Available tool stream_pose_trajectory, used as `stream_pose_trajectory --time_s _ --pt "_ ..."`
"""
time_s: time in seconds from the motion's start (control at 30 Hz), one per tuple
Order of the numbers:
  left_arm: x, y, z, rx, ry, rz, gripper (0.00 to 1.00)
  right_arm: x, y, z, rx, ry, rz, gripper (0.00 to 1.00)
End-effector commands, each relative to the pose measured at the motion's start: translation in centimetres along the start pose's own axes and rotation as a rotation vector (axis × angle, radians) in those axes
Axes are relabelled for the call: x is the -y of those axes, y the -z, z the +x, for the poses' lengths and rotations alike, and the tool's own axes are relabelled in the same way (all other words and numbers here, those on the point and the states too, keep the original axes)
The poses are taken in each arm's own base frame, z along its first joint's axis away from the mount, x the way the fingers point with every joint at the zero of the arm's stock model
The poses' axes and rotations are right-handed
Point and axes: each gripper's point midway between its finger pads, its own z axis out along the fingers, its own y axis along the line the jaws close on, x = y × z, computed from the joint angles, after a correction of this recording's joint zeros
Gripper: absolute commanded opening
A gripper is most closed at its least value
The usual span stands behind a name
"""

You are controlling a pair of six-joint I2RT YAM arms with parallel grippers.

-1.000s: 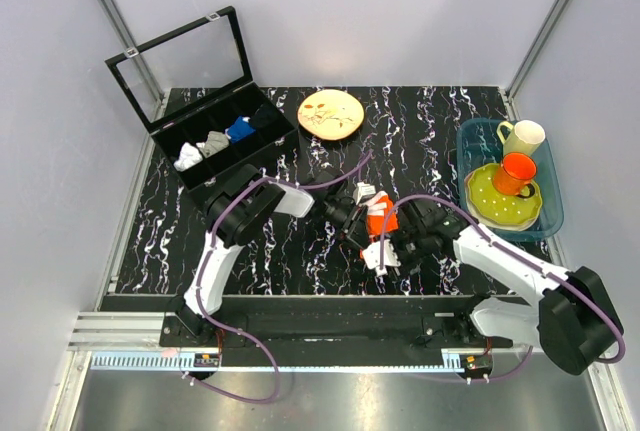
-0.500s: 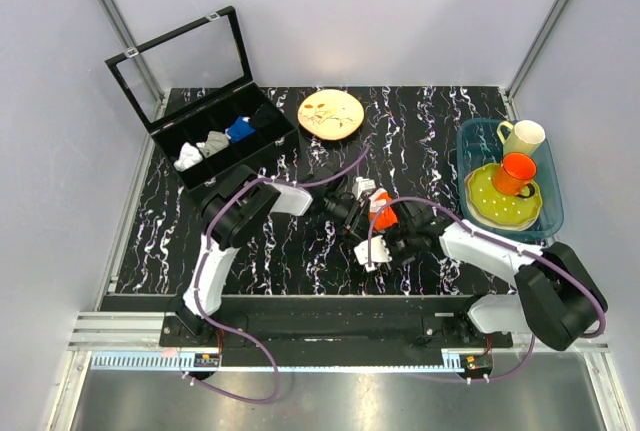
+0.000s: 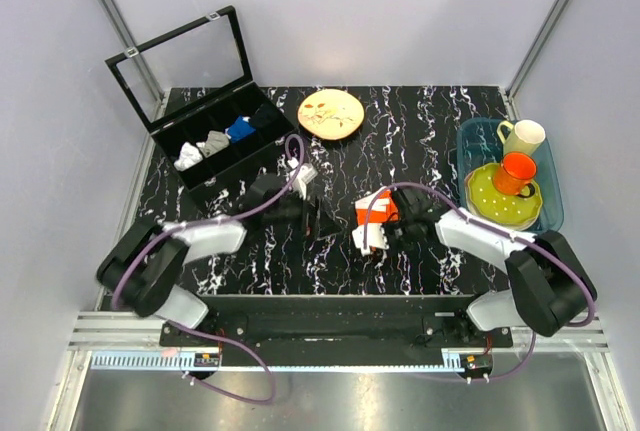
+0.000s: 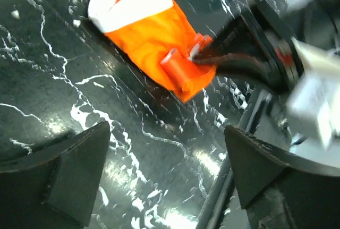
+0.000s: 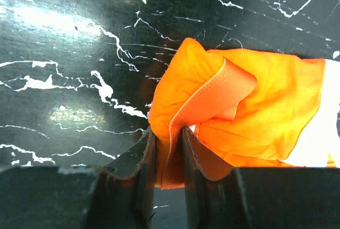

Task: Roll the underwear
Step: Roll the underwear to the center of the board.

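Observation:
Next, I pinch that loose corner [image 5: 186, 56] of the underwear with my left gripper before rolling further, as it lies loose opposite the end of the orange fold that my right gripper pinches.
The underwear [image 3: 377, 205] is a bright orange bundle with white edging, lying folded on the black marbled table [image 3: 430, 131] near the middle. My right gripper [image 5: 169, 149] is shut on a fold of its orange hem, and most of the underwear [image 5: 260, 96] bulges beyond the fingers. From above, the right gripper [image 3: 388, 223] sits at the bundle's near side. My left gripper [image 3: 320, 219] stands open just left of it, touching nothing. In the left wrist view the underwear [image 4: 149, 32] lies ahead of the wide-open left gripper [image 4: 164, 178], with the right gripper's fingertips [image 4: 204, 53] pinching its edge.
A black compartment box [image 3: 262, 147] with its lid up holds small rolled garments at the back left. A patterned plate [image 3: 331, 114] lies at the back. A blue basin [image 3: 474, 147] on the right holds a yellow-green plate, an orange cup [image 3: 517, 171] and a mug.
The left gripper let go of the underwear, opened wide and drew back to the left. The right gripper closed on the orange fabric.

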Motion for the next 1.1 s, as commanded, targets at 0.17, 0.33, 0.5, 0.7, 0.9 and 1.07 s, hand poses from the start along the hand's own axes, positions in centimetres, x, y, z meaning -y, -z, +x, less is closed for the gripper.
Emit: stream_pose_trajectory --time_s 0.17,0.33,0.5,0.7,0.9,1.07 --pt "6.3 6.7 -1.3 0.448 -0.694 0.043 0.99 -4.0 2.3 -3.5 0.212 -0.326 -0.333 0.25" --pt "8.3 5.8 0.8 0.373 -0.754 0.193 0.99 -5.7 2.7 -5.0 0.268 -0.450 -0.524 0.25" --pt "11.1 3.0 5.7 0.238 -0.939 0.268 0.99 -6.4 2.5 -4.3 0.266 -0.556 -0.617 0.25" --pt "10.2 -1.8 7.9 0.063 -1.098 0.153 0.97 -6.3 2.2 -2.8 0.251 -0.644 -0.655 0.25" --pt "9.5 -5.6 7.7 0.008 -1.192 0.083 0.92 -6.1 2.3 -2.4 0.255 -0.664 -0.647 0.25" --pt "7.8 -7.6 7.3 -0.048 -1.182 -0.003 0.82 -6.0 2.3 -2.4 0.258 -0.663 -0.643 0.26"
